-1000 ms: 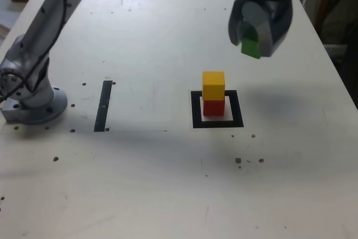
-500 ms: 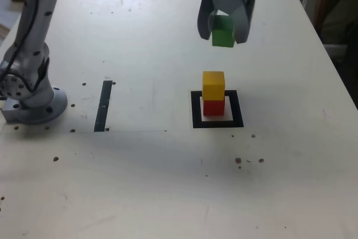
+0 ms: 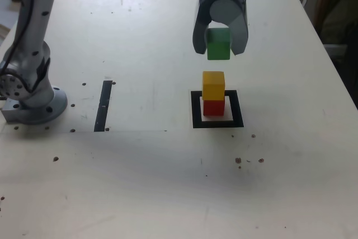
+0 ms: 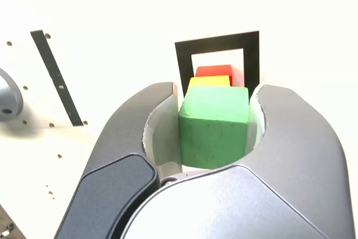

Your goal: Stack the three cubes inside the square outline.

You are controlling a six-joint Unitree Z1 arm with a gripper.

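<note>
Next, I let go of the green cube on top of the yellow cube (image 3: pixel 220 75) (image 4: pixel 212 81), which will finish the stack above the red cube. The green cube still hangs just above that stack.
The yellow cube (image 3: pixel 213 85) sits on the red cube (image 3: pixel 212 107) inside the black square outline (image 3: pixel 217 122). My gripper (image 3: pixel 218 46) hangs in the air just above that stack, shut on the green cube (image 3: pixel 218 44). A small gap separates the green cube from the yellow one. In the wrist view the green cube (image 4: pixel 213 125) is clamped between the two grey fingers (image 4: pixel 140 121), with the yellow cube (image 4: pixel 209 81), the red cube (image 4: pixel 213 70) and the square outline (image 4: pixel 217 43) showing beyond it.
The arm's grey base (image 3: pixel 31 102) stands at the exterior view's left. A thin black strip (image 3: pixel 103 105) lies flat between the base and the outline. The table's edge (image 3: pixel 335 76) runs down the exterior view's right, with small dark specks scattered across the white tabletop.
My gripper has carried the green cube from the exterior view's right toward the left and lowered it slightly, so it now hangs directly over the yellow-on-red stack.
</note>
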